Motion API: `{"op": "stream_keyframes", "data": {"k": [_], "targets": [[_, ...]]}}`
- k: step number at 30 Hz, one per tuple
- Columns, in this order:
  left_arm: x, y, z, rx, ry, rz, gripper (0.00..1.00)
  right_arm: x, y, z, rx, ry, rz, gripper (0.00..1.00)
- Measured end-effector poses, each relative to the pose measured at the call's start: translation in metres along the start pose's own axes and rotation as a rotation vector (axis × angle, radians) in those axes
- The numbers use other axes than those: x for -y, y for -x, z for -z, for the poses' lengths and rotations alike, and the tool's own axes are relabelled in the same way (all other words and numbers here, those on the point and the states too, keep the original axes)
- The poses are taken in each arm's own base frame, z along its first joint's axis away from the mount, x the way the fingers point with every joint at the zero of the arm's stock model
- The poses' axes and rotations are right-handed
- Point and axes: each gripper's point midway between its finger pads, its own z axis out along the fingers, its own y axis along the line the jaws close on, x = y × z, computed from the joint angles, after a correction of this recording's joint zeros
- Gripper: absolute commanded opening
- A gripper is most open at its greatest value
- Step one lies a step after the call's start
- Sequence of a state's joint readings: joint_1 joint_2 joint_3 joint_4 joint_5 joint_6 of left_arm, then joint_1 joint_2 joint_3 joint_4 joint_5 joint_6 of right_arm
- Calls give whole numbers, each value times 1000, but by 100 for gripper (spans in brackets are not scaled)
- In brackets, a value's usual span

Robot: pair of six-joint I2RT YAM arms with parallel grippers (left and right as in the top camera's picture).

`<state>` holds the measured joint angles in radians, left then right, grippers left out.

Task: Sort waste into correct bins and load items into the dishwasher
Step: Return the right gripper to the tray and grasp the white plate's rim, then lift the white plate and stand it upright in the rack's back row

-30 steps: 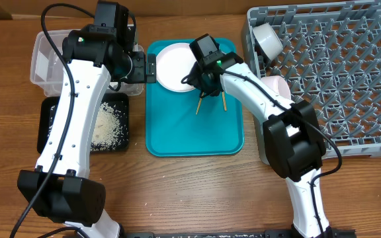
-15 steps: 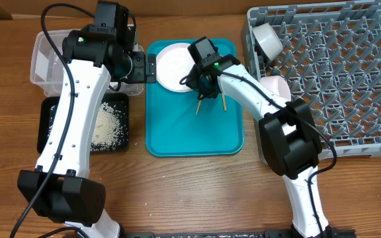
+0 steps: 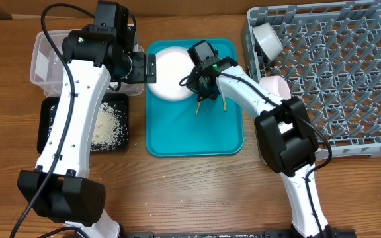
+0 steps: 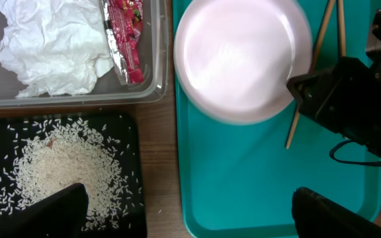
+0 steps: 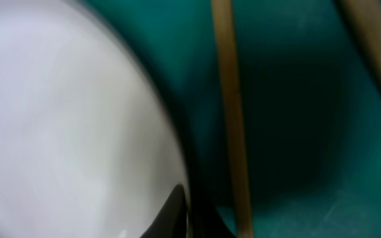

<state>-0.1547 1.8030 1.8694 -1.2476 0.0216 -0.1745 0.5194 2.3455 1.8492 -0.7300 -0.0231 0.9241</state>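
Note:
The robot's right gripper will set the white plate down in the far part of the grey dish rack [image 3: 309, 28], toward the teal tray.
My right gripper holds the white plate [image 3: 166, 66] just above the flat teal tray [image 3: 197, 139]; it also shows in the left wrist view [image 4: 240, 59]. My right gripper [image 3: 200, 80] is shut on the plate's right rim, with one finger on top of it [image 5: 182, 206]. The two wooden chopsticks [image 3: 223, 101] lie on the teal tray just right of it [image 5: 233, 132]. My left gripper [image 3: 142, 67] hangs open and empty [image 4: 197, 215] between the bins and the teal tray. The napkin [image 4: 51, 39] and wrapper [image 4: 124, 39] lie in the clear tub [image 3: 45, 59]. Rice [image 4: 58, 165] lies in the black tray [image 3: 48, 125].
The grey dish rack [image 3: 323, 73] fills the right side, with a white bowl [image 3: 268, 38] tilted in its far-left corner. A pink cup [image 3: 274, 86] sits inside the rack, partly under my right arm. The grey metal bowl is out of view.
The plate has shifted a little left and toward the front of the teal tray, and my right gripper has moved with it. The left arm has not moved.

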Motion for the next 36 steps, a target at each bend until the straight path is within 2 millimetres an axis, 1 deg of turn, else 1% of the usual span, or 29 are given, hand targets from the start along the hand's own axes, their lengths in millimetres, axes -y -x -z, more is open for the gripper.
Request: {"op": "stream_keyframes", "data": {"k": [6,11,14,16,18,20,21,22,24,26,29,31,32,34,36], "targets": [[0,0,0,0,0,0,100,1,-1,0,-9,-1,22,4],[0,0,0,0,0,0,100,3,1,3,-17,-7,94,4],[0,0,0,0,0,0,100,9,9,9,-20,-25,142,4],[0,0,0,0,0,0,100,12,19,17,-6,-43,177,4],[0,0,0,0,0,0,100,18,32,31,23,-73,194,4],[0,0,0,0,0,0,100,21,55,61,96,-97,223,4],[0,0,0,1,0,0,100,21,63,74,125,-102,242,4],[0,0,0,0,0,0,100,21,76,95,171,-105,267,4],[0,0,0,0,0,0,100,21,94,129,242,-108,301,4],[0,0,0,0,0,0,100,23,111,169,328,-114,320,4],[0,0,0,0,0,0,100,31,136,233,478,-140,319,4],[0,0,0,0,0,0,100,41,149,275,578,-176,329,4],[0,0,0,0,0,0,100,50,158,298,641,-217,329,4],[0,0,0,0,0,0,100,68,171,334,740,-316,332,4],[0,0,0,0,0,0,100,87,185,363,828,-427,324,4]]}}
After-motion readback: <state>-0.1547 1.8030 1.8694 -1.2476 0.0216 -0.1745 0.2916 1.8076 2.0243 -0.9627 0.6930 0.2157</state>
